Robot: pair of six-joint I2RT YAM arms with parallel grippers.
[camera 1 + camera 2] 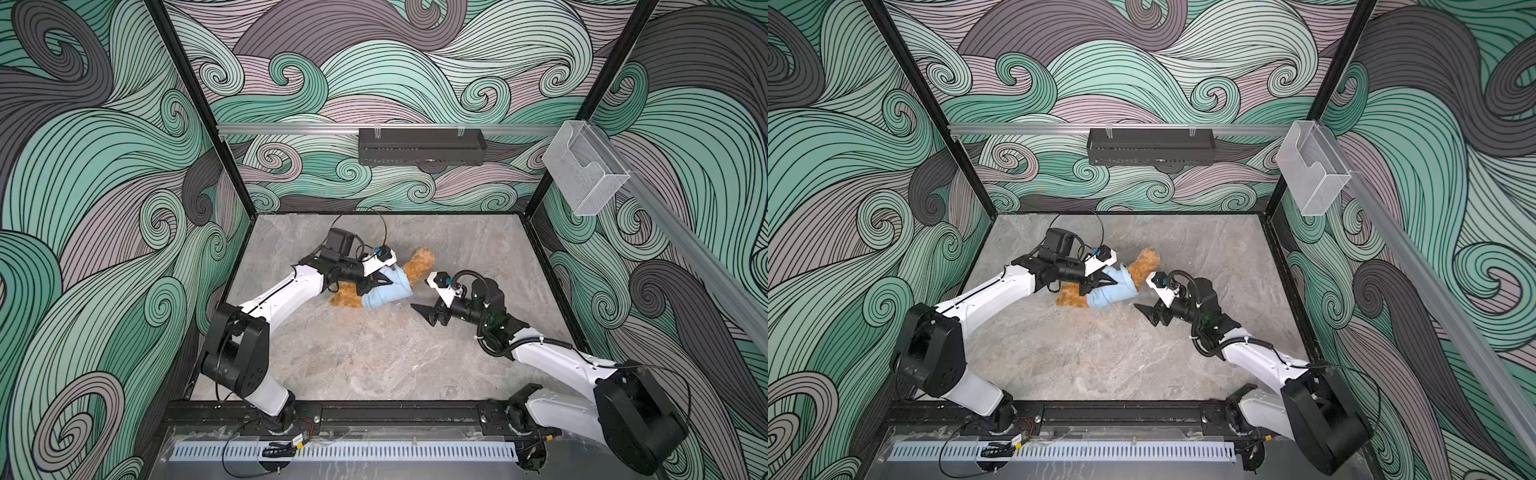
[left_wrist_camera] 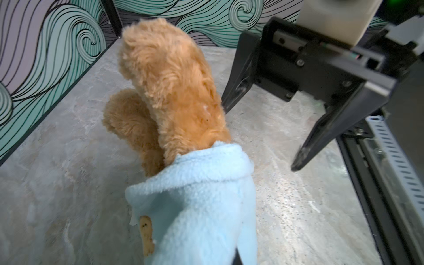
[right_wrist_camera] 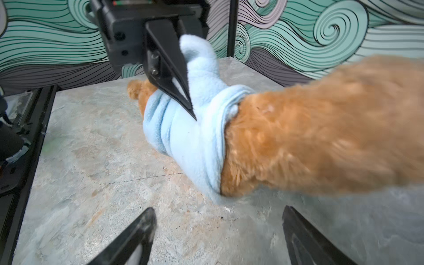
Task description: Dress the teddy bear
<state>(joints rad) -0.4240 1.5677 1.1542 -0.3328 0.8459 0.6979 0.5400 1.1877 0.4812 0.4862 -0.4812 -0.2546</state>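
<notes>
The robot's left gripper will release the raised fold of garment on the teddy bear's middle [image 1: 389, 296] [image 2: 209, 229].
The teddy bear [image 1: 419, 266] [image 1: 1144, 266] lies mid-table, golden-brown and shaggy. A light-blue garment [image 1: 388, 291] [image 1: 1113, 293] is bunched round its middle. Its furry legs [image 2: 174, 87] stick out of the garment [image 2: 197, 195], and fur [image 1: 345, 300] also shows at the garment's left end. My left gripper [image 1: 384, 280] [image 1: 1111, 282] [image 3: 191, 110] is shut on a raised fold of the garment [image 3: 190, 142]. My right gripper [image 1: 426, 313] [image 1: 1148, 313] [image 2: 261, 137] [image 3: 218, 218] stands open to the right of the bear [image 3: 321, 137], holding nothing.
A black tray [image 1: 422, 145] hangs on the rear wall rail. A white wire-mesh box [image 1: 586, 174] is fixed to the right rail. A black front rail with a white slotted strip [image 1: 345, 451] bounds the grey stone tabletop [image 1: 374, 353]. Patterned walls close the other three sides.
</notes>
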